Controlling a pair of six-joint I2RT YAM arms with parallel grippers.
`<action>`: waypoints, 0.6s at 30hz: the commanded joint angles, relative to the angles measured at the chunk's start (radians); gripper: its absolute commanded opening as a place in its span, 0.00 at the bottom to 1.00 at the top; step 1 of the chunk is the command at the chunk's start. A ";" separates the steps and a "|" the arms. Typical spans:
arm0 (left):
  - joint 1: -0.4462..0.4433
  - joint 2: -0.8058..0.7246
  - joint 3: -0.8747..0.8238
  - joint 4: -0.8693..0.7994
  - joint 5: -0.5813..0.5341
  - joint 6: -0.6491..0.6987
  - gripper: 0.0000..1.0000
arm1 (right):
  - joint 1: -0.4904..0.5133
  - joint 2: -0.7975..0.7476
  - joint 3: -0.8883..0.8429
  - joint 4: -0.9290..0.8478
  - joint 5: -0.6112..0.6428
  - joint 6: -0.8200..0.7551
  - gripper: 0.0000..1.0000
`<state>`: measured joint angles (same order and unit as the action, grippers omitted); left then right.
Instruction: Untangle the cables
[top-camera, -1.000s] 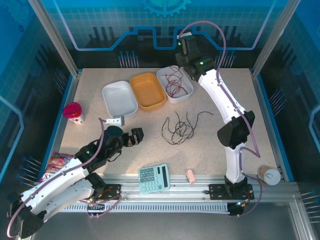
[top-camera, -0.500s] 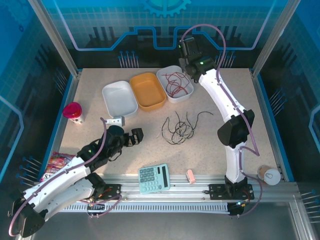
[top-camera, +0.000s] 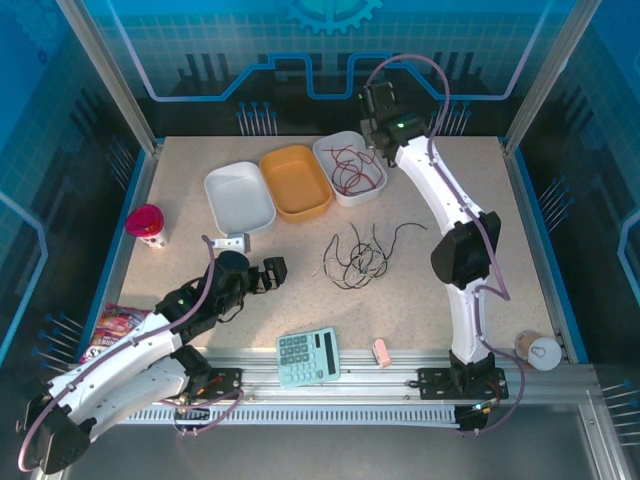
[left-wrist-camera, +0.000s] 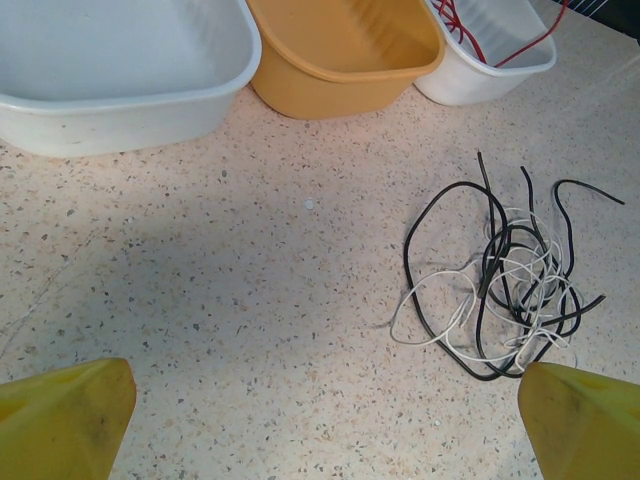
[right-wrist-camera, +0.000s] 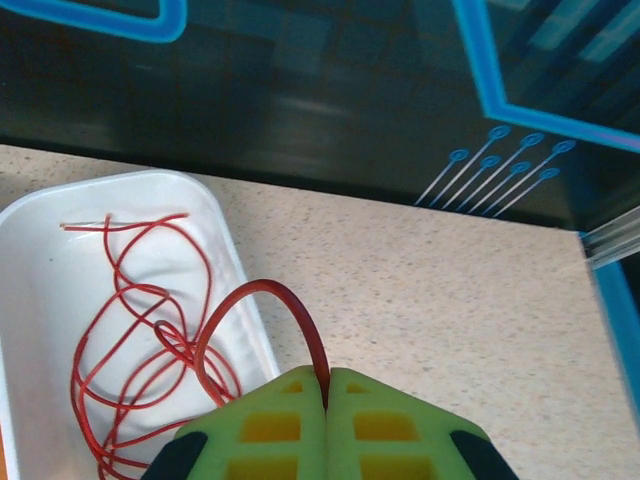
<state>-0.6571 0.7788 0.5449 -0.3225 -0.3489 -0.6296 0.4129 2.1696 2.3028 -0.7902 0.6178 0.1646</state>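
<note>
My right gripper should release the red cable so that it lies among the coils in the white tub (top-camera: 352, 174) (right-wrist-camera: 155, 388) that is beside the orange tub.
A tangle of black and whitish cables (top-camera: 357, 259) lies on the table's middle, and in the left wrist view these cables (left-wrist-camera: 482, 285) sit ahead to the right. Red cables (top-camera: 350, 170) lie coiled in the right white tub (top-camera: 326, 150). My right gripper (top-camera: 374, 138) hangs over that tub's far right corner. In its wrist view the right gripper (right-wrist-camera: 326, 385) is shut on one red cable (right-wrist-camera: 266, 285), which arches up and back into the tub (right-wrist-camera: 30, 300). My left gripper (top-camera: 274, 273) stands open and empty, left of the tangle; its yellow fingertips (left-wrist-camera: 70, 415) frame bare table.
An orange tub (top-camera: 296, 182) and a left white tub (top-camera: 238, 196) stand beside the red-cable tub. A calculator (top-camera: 308, 357) and a pink eraser (top-camera: 381, 351) lie near the front edge. A red-capped cup (top-camera: 147, 224) and a snack packet (top-camera: 115, 322) are at the left, and a paper cup (top-camera: 541, 350) at front right.
My right wrist has moved down and a little to the right at the tub's far corner, still shut on the red cable. The left arm has barely moved.
</note>
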 joint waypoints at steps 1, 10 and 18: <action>0.008 0.007 -0.016 0.025 -0.015 -0.002 0.99 | -0.005 0.070 0.038 0.037 -0.021 0.060 0.00; 0.009 0.005 -0.023 0.014 0.000 -0.012 0.99 | 0.001 0.137 0.036 0.106 0.057 0.168 0.00; 0.009 0.013 -0.033 0.032 -0.002 -0.016 0.99 | 0.022 0.145 -0.034 0.190 0.053 0.183 0.00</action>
<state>-0.6571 0.7864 0.5243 -0.3088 -0.3477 -0.6300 0.4206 2.3047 2.2894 -0.6498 0.6518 0.3172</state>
